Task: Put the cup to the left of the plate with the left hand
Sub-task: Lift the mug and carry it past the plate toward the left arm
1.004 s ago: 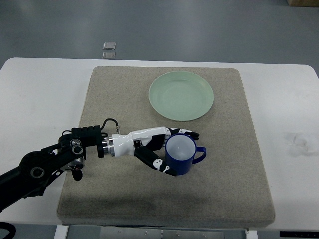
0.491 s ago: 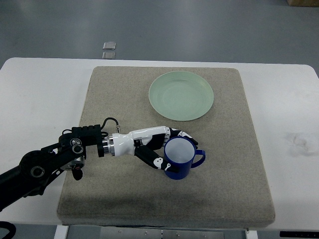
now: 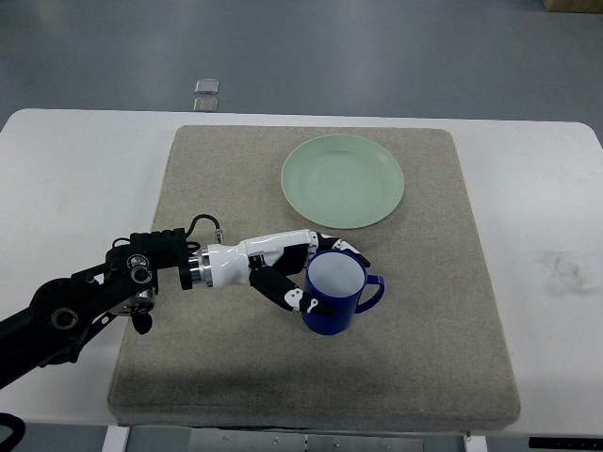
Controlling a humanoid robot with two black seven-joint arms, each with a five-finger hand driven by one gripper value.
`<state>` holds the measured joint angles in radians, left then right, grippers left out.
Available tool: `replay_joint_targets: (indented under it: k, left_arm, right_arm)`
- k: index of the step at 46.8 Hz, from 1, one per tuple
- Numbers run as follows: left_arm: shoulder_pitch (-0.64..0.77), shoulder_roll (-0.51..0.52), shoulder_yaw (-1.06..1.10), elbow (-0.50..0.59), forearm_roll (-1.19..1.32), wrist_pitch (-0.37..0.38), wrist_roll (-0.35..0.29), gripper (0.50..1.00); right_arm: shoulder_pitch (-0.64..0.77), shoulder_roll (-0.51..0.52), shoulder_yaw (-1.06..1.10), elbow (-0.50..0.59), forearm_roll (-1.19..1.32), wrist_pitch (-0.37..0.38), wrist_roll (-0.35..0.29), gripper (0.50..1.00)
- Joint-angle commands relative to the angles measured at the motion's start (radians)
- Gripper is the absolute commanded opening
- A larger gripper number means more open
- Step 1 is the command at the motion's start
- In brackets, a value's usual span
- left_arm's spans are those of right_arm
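Observation:
I need to use my left gripper to let go of the blue cup on the grey mat's back corner point(image 3: 195, 199), near the small square tiles.
A blue cup point(image 3: 334, 292) with a white inside and its handle pointing right is held near the middle of the grey mat point(image 3: 433, 311), slightly tilted. My left hand point(image 3: 306, 275) reaches in from the left and its fingers point(image 3: 288, 298) are wrapped around the cup's left side. A pale green plate point(image 3: 343, 180) lies flat at the back of the mat, well above the cup and a little to its right. The right arm is out of sight.
The mat covers most of a white table point(image 3: 75, 179). Two small square tiles point(image 3: 206, 87) lie on the floor beyond the table's far edge. A faint smudge point(image 3: 565, 268) marks the table on the right.
The left hand has carried the cup a little to the left and away from the mat's front edge, and the whole arm has shifted left with it.

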<state>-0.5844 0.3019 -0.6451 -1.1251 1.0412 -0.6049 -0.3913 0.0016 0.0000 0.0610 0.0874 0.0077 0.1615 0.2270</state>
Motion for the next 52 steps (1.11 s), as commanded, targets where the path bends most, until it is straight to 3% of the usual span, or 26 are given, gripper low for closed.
replay_joint_targets:
  k: [1, 14, 24, 33, 52]
  left_arm:
    - [-0.003, 0.022, -0.022, -0.01, -0.004, 0.008, -0.006, 0.566]
    - [-0.014, 0.131, -0.088, -0.027, -0.024, 0.077, -0.076, 0.559]
    - [-0.014, 0.22, -0.107, -0.013, -0.176, 0.118, -0.084, 0.57]
    - [-0.012, 0.276, -0.11, 0.039, -0.291, 0.195, -0.089, 0.578]
    - [-0.011, 0.28, -0.108, 0.209, -0.332, 0.237, -0.106, 0.606]
  right_arm:
    - [0.0, 0.0, -0.001, 0.0, 0.0, 0.0, 0.0, 0.932]
    - [0.0, 0.0, 0.0, 0.0, 0.0, 0.0, 0.0, 0.932]
    - [0.0, 0.0, 0.0, 0.0, 0.0, 0.0, 0.0, 0.932]
    - [0.0, 0.0, 0.0, 0.0, 0.0, 0.001, 0.0, 0.932]
    - [0.0, 0.0, -0.001, 0.0, 0.0, 0.0, 0.0, 0.932]
